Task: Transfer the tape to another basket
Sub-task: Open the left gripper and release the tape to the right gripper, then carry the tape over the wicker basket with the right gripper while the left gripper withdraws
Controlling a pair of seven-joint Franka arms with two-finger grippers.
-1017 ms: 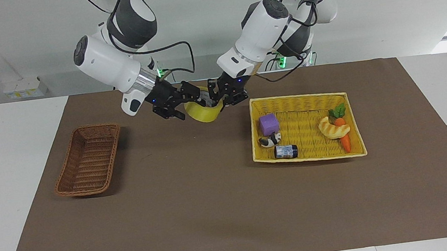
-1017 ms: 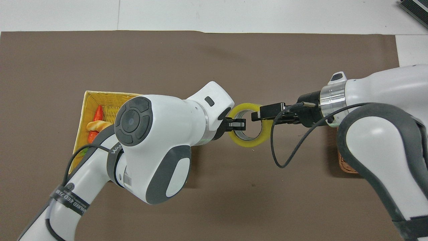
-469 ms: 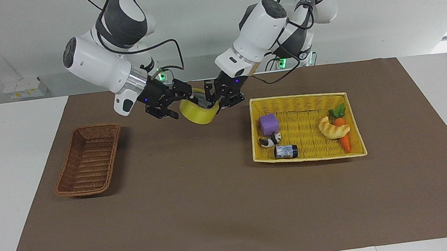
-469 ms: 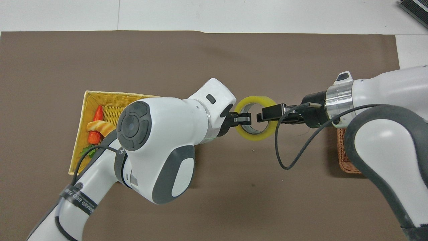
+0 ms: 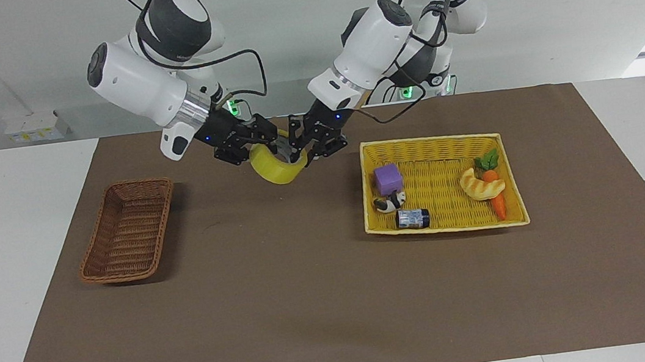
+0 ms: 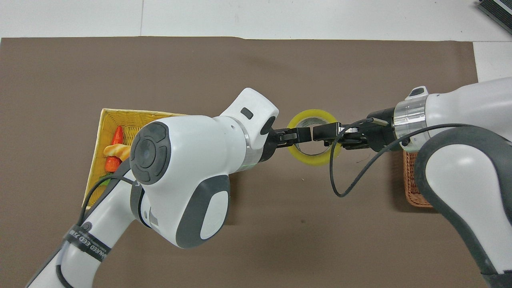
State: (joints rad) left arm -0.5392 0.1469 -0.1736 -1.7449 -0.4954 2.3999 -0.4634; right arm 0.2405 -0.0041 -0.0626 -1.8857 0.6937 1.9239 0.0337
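The tape will leave my right gripper in the middle of the brown wicker basket point(image 6: 433, 149).
The tape point(image 5: 276, 171), a yellowish ring, hangs in the air between my two grippers, over the brown mat between the two baskets. It also shows in the overhead view point(image 6: 316, 159). My left gripper point(image 5: 301, 146) point(image 6: 298, 136) has opened around the rim of the tape that faces the yellow basket. My right gripper point(image 5: 250, 147) point(image 6: 322, 132) is at the tape's rim that faces the wicker basket and touches it. The brown wicker basket point(image 5: 126, 229) lies at the right arm's end of the mat, mostly hidden under my right arm in the overhead view point(image 6: 414, 194).
A yellow basket point(image 5: 434, 141) at the left arm's end holds a purple cube point(image 5: 388, 179), a small panda figure point(image 5: 390, 202), a dark can point(image 5: 412, 218), a croissant point(image 5: 482, 185) and a toy carrot point(image 5: 496, 199). A brown mat point(image 5: 289, 308) covers the table.
Both grippers and the tape between them have moved together toward the right arm's end, nearer the wicker basket. The tape has tilted and hangs a little higher.
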